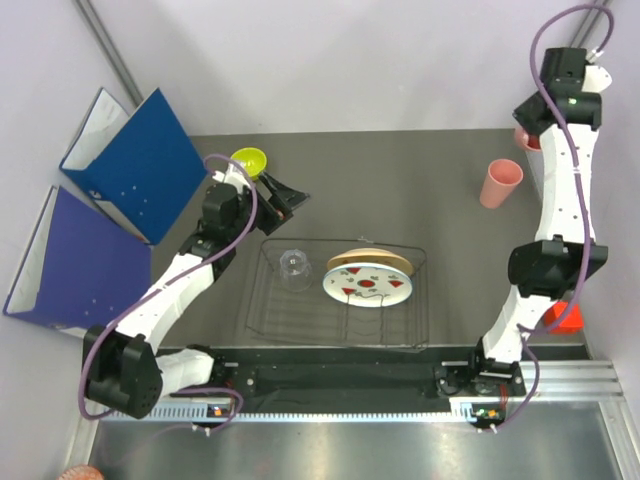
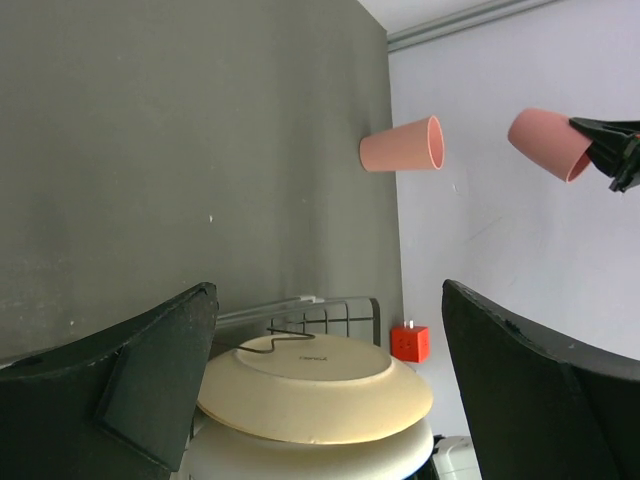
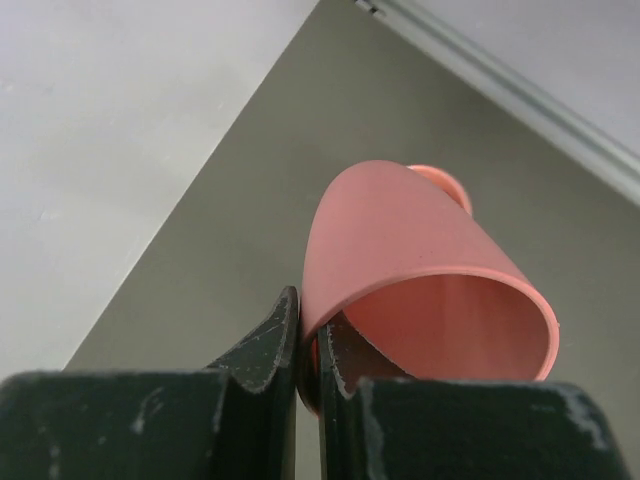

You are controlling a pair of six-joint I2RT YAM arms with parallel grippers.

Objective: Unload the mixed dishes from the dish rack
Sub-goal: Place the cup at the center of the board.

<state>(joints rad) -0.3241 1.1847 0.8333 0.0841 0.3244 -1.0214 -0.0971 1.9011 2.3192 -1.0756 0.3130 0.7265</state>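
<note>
My right gripper needs to let go of the salmon-pink cup inside the second pink cup [image 1: 505, 174] [image 3: 436, 190] standing on the table.
The black wire dish rack [image 1: 268, 312] sits mid-table with a clear glass tumbler [image 1: 294, 268] at its left. A tan plate [image 1: 370, 262] leans against a white plate with red marks [image 1: 368, 286] at its right. My left gripper [image 1: 288, 195] hangs open just behind the rack with nothing between its fingers. In the left wrist view it [image 2: 328, 290] faces the tan plate [image 2: 310, 385], the white plate [image 2: 300, 455] and the rack wires [image 2: 335, 312]. A lime-green bowl [image 1: 249, 160] stands on the table behind it. My right gripper [image 3: 305, 310] is shut on the rim of a salmon-pink cup [image 3: 420, 270], raised at the far right [image 1: 526, 136].
A second pink cup [image 1: 500, 182] stands on the table at the right back. Two blue ring binders [image 1: 140, 165] stand open at the left. An orange-red block [image 1: 568, 318] lies at the right edge, behind my right arm.
</note>
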